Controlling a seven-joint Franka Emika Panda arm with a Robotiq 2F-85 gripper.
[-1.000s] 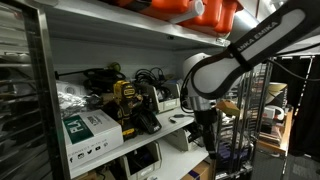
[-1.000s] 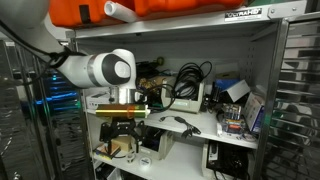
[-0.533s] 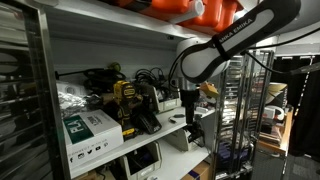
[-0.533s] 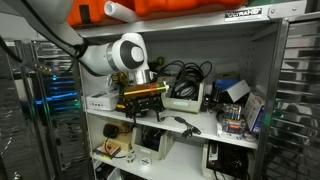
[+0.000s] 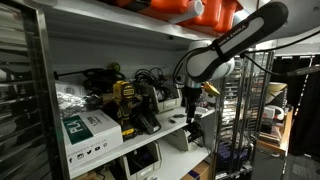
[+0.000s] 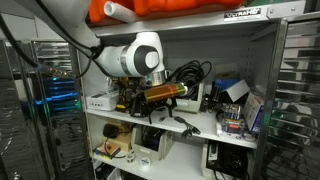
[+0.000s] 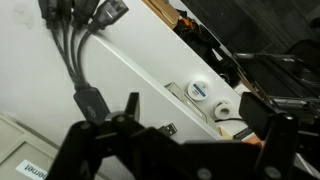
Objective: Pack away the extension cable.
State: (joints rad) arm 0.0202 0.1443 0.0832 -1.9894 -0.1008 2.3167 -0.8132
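Next, I close my gripper on the small black block (image 5: 178, 117) (image 7: 92, 103) of the extension cable, where its thin leads meet on the white middle shelf.
The extension cable (image 7: 78, 58) is a black lead that splits into several plugs, with a small black block (image 7: 90, 101) and a loose USB-type plug (image 7: 165, 129). It lies on the white middle shelf (image 7: 130, 75). In an exterior view it shows as a thin black cable (image 6: 182, 123) on that shelf. My gripper (image 7: 198, 122) hangs open and empty just above the shelf's front edge, with the cable a little beyond its fingers. It also shows in both exterior views (image 6: 166, 108) (image 5: 190, 112).
Coiled black cables (image 6: 190, 74) and a white box (image 6: 186, 101) sit at the back of the shelf. A yellow-black power tool (image 5: 126, 100) and a green-white box (image 5: 90, 128) stand nearby. Tape rolls (image 7: 200, 90) lie on the lower shelf. Orange items (image 6: 160, 8) sit on top.
The arm has swung up and along the shelf front; the gripper rose from the lower shelf level to the middle shelf above the cable. The jaws stay open.
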